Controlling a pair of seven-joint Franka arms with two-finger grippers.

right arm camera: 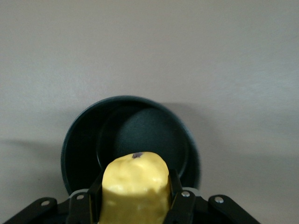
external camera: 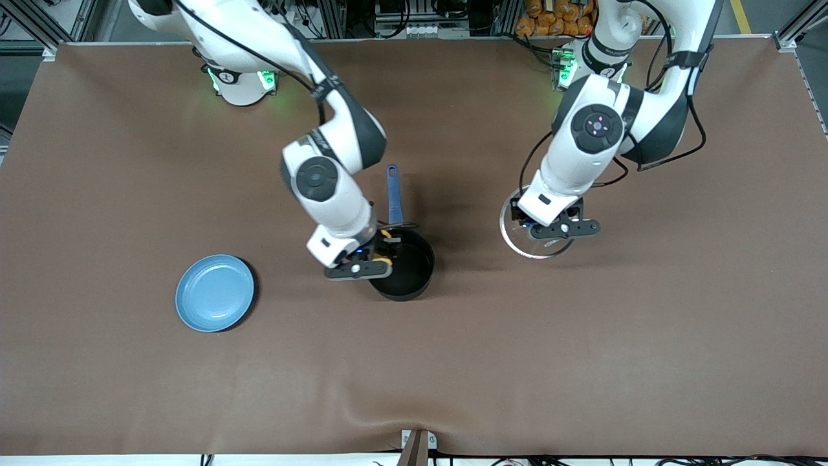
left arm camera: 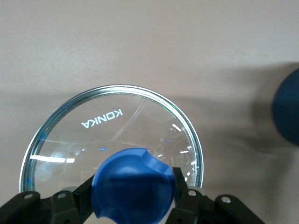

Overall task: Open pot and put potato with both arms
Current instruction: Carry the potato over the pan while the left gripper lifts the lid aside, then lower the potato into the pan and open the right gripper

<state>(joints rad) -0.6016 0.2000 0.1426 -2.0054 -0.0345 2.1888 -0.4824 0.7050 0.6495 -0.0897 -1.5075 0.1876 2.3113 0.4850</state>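
Note:
My left gripper needs to set the glass lid down on the bare brown table (external camera: 551, 255), beside the black pot and level with it.
The black pot (external camera: 406, 265) stands open at mid-table, its blue handle (external camera: 393, 193) pointing toward the robots' bases. My right gripper (external camera: 378, 257) is shut on the yellow potato (right arm camera: 134, 186) and holds it over the pot's rim; the pot's empty inside (right arm camera: 140, 137) shows below it in the right wrist view. My left gripper (external camera: 550, 223) is shut on the blue knob (left arm camera: 133, 184) of the glass lid (left arm camera: 112, 128), holding the lid (external camera: 517, 236) low over the table beside the pot, toward the left arm's end.
A light-blue round plate (external camera: 215, 292) lies on the brown table toward the right arm's end, nearer the front camera than the pot. A dark blue rounded shape (left arm camera: 287, 107) shows at the edge of the left wrist view.

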